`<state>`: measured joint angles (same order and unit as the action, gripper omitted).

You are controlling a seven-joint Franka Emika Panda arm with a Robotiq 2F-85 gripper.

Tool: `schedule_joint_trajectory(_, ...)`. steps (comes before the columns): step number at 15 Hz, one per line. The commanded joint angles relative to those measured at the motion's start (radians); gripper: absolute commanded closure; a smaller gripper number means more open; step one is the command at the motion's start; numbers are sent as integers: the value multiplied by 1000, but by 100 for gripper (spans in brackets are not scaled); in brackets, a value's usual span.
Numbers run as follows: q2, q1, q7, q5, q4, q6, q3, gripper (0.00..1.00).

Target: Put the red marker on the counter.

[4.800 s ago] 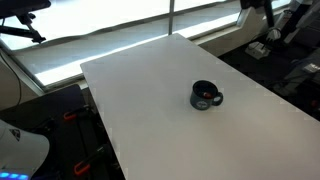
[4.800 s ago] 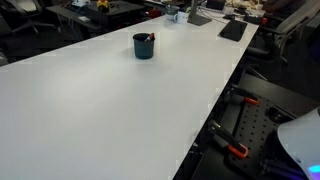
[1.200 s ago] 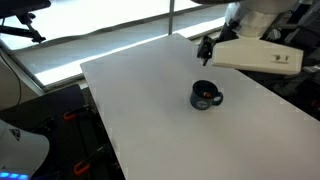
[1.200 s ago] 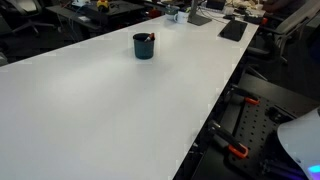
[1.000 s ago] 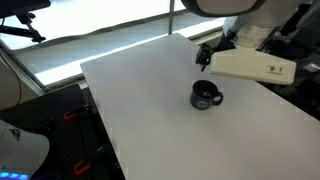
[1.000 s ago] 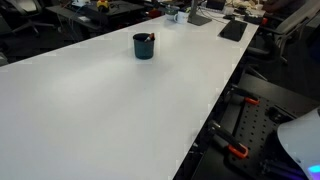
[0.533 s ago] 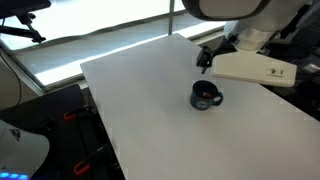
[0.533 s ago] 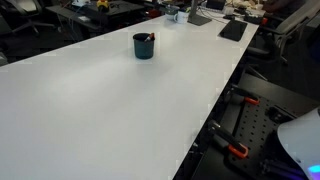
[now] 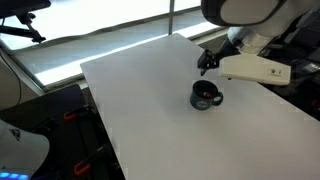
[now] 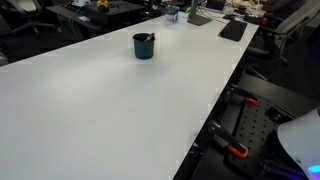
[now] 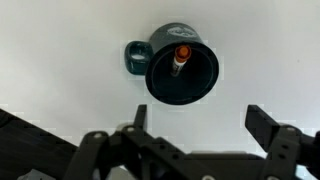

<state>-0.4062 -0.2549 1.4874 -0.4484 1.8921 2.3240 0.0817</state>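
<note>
The red marker's upper end [image 9: 207,94] [image 11: 183,52], at the opening of the dark mug, should be next for my gripper to go to and close on.
The red marker [image 11: 182,58] stands inside a dark round mug [image 11: 183,72], seen from above in the wrist view; its tip also pokes out of the mug in an exterior view [image 10: 151,38]. The mug [image 9: 206,96] stands on the white counter [image 9: 160,110], which also shows in the wrist view [image 11: 70,50] and in an exterior view [image 10: 120,100]. My gripper [image 9: 205,62] hovers just above and behind the mug. In the wrist view the gripper [image 11: 196,125] is open and empty, its fingers spread wider than the mug.
The counter's far edge runs along a window ledge [image 9: 90,45]. Desks with clutter [image 10: 215,15] stand beyond the counter's end. Black frames with orange clamps [image 10: 240,135] sit beside the counter's long edge.
My arm has come into an exterior view from the upper right and moved down toward the mug. The mug and the marker have not moved.
</note>
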Motion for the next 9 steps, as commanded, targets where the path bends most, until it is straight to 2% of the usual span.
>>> schedule_joint_trajectory(1,-68,-25,-29,43,-64,-61,-28,0)
schedule_joint_trajectory(9,-88,-45,-12,36,-43,-35,-50,0)
